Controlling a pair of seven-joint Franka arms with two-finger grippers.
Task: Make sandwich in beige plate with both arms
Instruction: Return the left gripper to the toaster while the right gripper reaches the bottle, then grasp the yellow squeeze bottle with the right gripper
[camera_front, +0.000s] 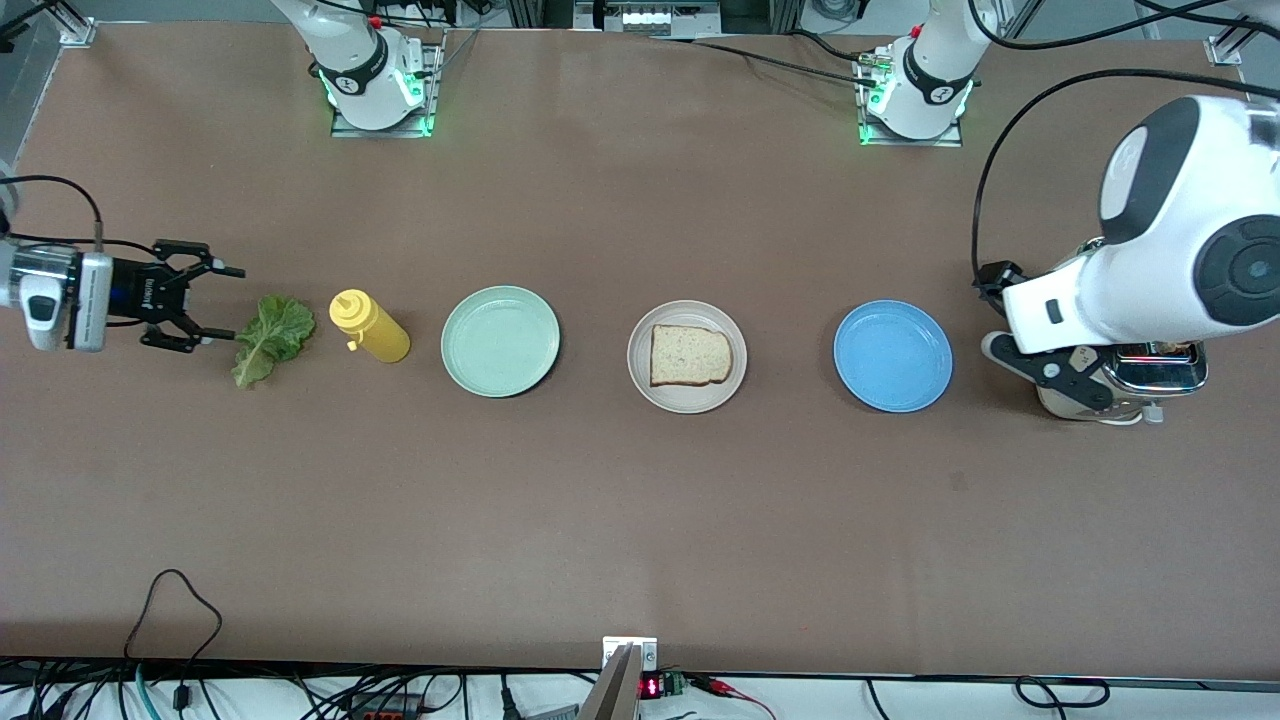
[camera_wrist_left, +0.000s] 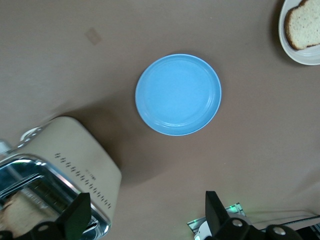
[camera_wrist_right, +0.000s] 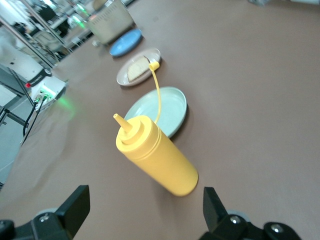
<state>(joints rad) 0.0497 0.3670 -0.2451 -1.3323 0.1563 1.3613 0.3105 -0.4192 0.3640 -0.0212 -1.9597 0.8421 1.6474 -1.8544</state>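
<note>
The yellow squeeze bottle is next for my right gripper, which should go past the lettuce leaf to it and close on the bottle's lower body (camera_front: 386, 340) (camera_wrist_right: 173, 171), well below its cap.
The beige plate (camera_front: 687, 398) lies mid-table with one tan bread slice (camera_front: 690, 355) on it; plate (camera_wrist_left: 290, 50) and slice (camera_wrist_left: 305, 22) also show in the left wrist view. A green lettuce leaf (camera_front: 270, 338) lies on the table toward the right arm's end. My right gripper (camera_front: 232, 303) hangs open well above the table, slanting down, its fingertips just short of the leaf in the front view and nothing between them. My left gripper (camera_wrist_left: 146, 219) is open over the table beside a cream toaster (camera_wrist_left: 65, 170), one finger over its edge. Something tan (camera_wrist_left: 17, 215) sits in the toaster's slot.
A yellow squeeze bottle (camera_front: 368, 325) stands between the leaf and a mint-green plate (camera_front: 500, 340). A blue plate (camera_front: 893, 355) sits between the beige plate and the toaster (camera_front: 1120, 385). In the right wrist view the bottle (camera_wrist_right: 157, 157) lies just ahead of the open fingers.
</note>
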